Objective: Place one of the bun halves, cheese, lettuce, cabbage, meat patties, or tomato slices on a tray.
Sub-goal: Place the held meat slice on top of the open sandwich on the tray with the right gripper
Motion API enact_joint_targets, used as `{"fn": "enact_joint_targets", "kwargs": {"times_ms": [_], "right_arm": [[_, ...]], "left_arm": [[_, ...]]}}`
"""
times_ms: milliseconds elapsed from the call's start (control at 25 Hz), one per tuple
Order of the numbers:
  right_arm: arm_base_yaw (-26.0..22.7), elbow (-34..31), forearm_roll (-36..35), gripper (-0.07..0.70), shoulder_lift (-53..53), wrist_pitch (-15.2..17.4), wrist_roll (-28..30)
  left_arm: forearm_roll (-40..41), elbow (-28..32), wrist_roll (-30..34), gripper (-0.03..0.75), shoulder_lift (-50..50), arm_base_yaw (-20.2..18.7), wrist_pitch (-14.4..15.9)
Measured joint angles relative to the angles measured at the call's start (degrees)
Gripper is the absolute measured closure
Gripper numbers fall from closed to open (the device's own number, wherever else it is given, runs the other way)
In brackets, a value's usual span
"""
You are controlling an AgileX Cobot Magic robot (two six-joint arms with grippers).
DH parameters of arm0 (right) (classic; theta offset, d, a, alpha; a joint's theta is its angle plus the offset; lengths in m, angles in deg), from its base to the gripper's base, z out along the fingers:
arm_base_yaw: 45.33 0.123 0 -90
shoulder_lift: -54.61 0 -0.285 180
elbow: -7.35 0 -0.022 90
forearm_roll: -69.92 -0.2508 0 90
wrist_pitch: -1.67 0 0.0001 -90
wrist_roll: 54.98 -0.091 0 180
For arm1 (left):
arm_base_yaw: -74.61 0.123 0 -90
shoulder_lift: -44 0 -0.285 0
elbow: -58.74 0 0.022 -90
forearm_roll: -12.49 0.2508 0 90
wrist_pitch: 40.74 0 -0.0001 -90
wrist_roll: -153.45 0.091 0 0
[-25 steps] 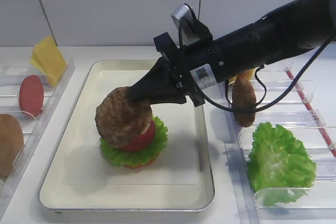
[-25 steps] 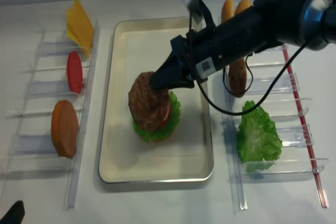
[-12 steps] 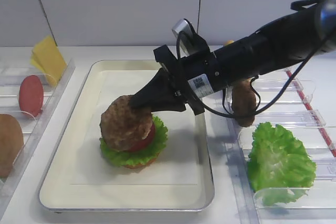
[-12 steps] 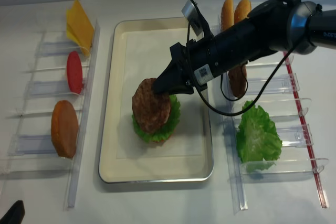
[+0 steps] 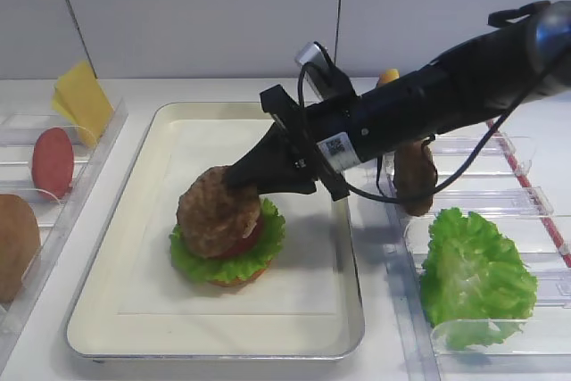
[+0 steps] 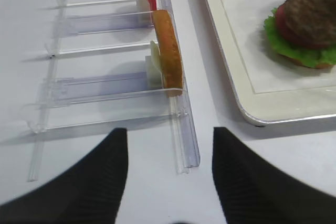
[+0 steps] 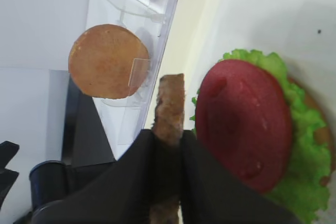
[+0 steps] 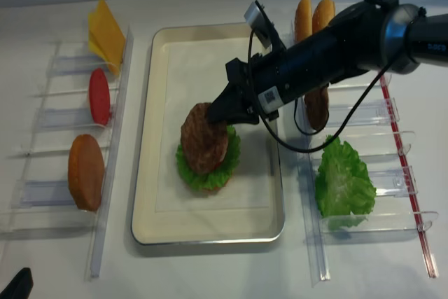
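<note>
My right gripper should release the meat patty on the red tomato slice over the lettuce (image 8: 209, 148) (image 7: 244, 127) in the cream tray.
My right gripper (image 5: 235, 178) (image 8: 214, 115) is shut on the rim of a rough brown meat patty (image 5: 219, 211) (image 8: 204, 138). The patty is tilted and rests on a stack in the cream tray (image 5: 134, 310) (image 8: 161, 222). In the right wrist view the patty (image 7: 170, 103) shows edge-on between the black fingers (image 7: 205, 177), beside the stack's red tomato slice (image 7: 244, 129) and its green lettuce (image 7: 304, 182). A sliver of bun shows under the lettuce. My left gripper (image 6: 168, 156) hangs open over the bare table at the near end of the left rack, holding nothing.
The clear left rack (image 6: 178, 129) holds cheese (image 5: 82, 100), a tomato slice (image 5: 52, 162) and a bun half (image 5: 16, 247) (image 6: 167, 51). The right rack holds two bun halves (image 8: 313, 15), another patty (image 5: 415, 176) and lettuce (image 5: 473, 278). The right arm spans the tray's right rim.
The right gripper has come down and forward with the patty, which is still steeply tilted by the tomato slice. The grip has not opened.
</note>
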Motion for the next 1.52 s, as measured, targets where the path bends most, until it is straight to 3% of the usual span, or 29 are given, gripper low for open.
{"fn": "enact_joint_targets", "kwargs": {"times_ms": [280,840,920,1080,1200,1520], "right_arm": [[0.0,0.0,-0.9,0.496,2.4,1.8,0.0],[0.0,0.0,-0.4,0.486,2.7,-0.7,0.3],[0.0,0.0,-0.4,0.435,2.7,-1.0,0.6],[0.0,0.0,-0.6,0.236,2.7,-1.2,1.0],[0.0,0.0,-0.6,0.129,2.7,-1.3,1.0],[0.0,1.3,0.2,0.095,2.7,-0.6,0.7]], "left_arm": [[0.0,0.0,0.0,0.356,0.0,0.0,0.0],[0.0,0.0,0.0,0.356,0.0,0.0,0.0],[0.0,0.0,0.0,0.356,0.0,0.0,0.0],[0.0,0.0,0.0,0.356,0.0,0.0,0.0],[0.0,0.0,0.0,0.356,0.0,0.0,0.0],[0.0,0.0,0.0,0.364,0.0,0.0,0.0]]}}
